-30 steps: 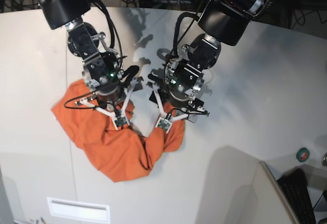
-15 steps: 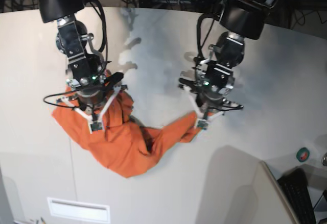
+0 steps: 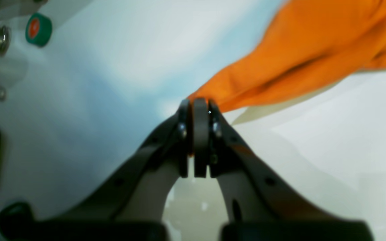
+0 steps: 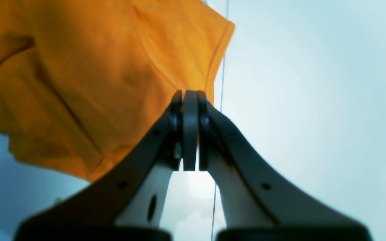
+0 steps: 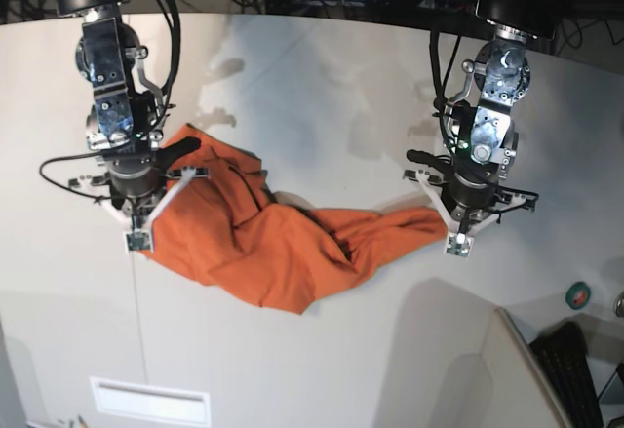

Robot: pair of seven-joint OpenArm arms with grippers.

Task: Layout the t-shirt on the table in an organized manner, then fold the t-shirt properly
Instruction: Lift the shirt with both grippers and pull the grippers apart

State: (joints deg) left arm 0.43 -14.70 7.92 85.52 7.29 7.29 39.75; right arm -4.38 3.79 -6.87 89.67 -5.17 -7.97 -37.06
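Note:
The robot's right gripper pinches the t-shirt's outer edge while the t-shirt lies folded over on itself, so it should take the t-shirt's inner fold (image 4: 98,156) before lifting and spreading.
The orange t-shirt (image 5: 273,243) lies crumpled and stretched sideways across the off-white table (image 5: 322,87). My left gripper (image 5: 455,243) is shut on the shirt's right tip, seen close in the left wrist view (image 3: 198,103) with the cloth (image 3: 297,57) running away to the upper right. My right gripper (image 5: 136,240) is shut but empty above the shirt's left edge. In the right wrist view (image 4: 189,95) its closed fingers are over the cloth (image 4: 95,77) next to a hemmed edge (image 4: 218,57), holding none of it. The neck tag is hidden.
A green tape roll (image 5: 578,295) lies at the table's right edge, also in the left wrist view (image 3: 39,29). A black keyboard (image 5: 570,369) and a pale panel (image 5: 458,369) are at the bottom right. A thin dark seam (image 5: 136,301) runs down the table.
Both grippers have moved apart, the right one to the view's left and the left one to its right, only the left one pulling the bunched shirt out into a wide stretched band.

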